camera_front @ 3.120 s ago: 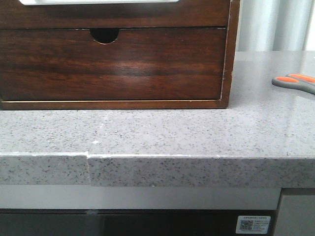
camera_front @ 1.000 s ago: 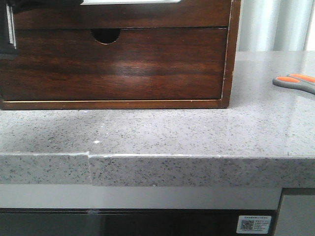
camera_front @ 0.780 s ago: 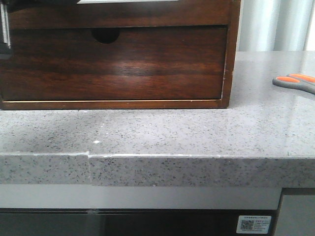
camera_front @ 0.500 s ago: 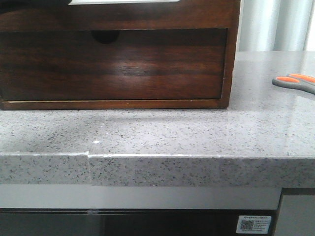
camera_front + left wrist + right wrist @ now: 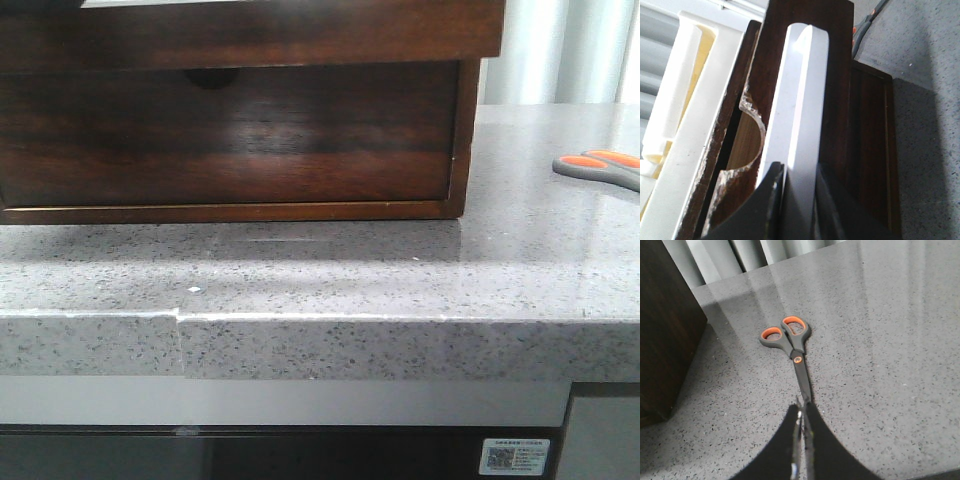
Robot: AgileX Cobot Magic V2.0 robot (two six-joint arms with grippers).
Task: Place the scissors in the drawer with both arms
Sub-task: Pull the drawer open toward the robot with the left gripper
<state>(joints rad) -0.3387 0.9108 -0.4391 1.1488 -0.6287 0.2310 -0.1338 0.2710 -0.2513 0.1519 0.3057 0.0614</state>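
Note:
The robot's right gripper should next go to the scissors and close at their orange screw (image 5: 634, 184) (image 5: 797, 355), where the grey handles meet the blades.
The drawer (image 5: 300, 35) is the upper dark reddish-brown front. It stands pulled out over the lower front and shades it. In the left wrist view my left gripper (image 5: 799, 170) is shut on the drawer front (image 5: 840, 75), one finger on each side of its white cut-out edge (image 5: 800, 90). The scissors (image 5: 600, 168) lie flat on the counter at the right, only the grey and orange handles showing there. In the right wrist view the scissors (image 5: 790, 340) lie whole, handles away. My right gripper (image 5: 802, 407) is shut, its fingertips over the blade tip.
The lower drawer front with the half-round notch (image 5: 210, 78) sits in shadow in the wooden cabinet (image 5: 462, 140). A white plastic holder (image 5: 685, 100) is beside the drawer top. The grey speckled counter (image 5: 330, 270) has its front edge near the camera. Curtains hang behind.
The upper drawer front has slid out toward the camera and now overhangs and darkens the lower one. The left gripper still shows in the front view's top left corner. The scissors have not moved.

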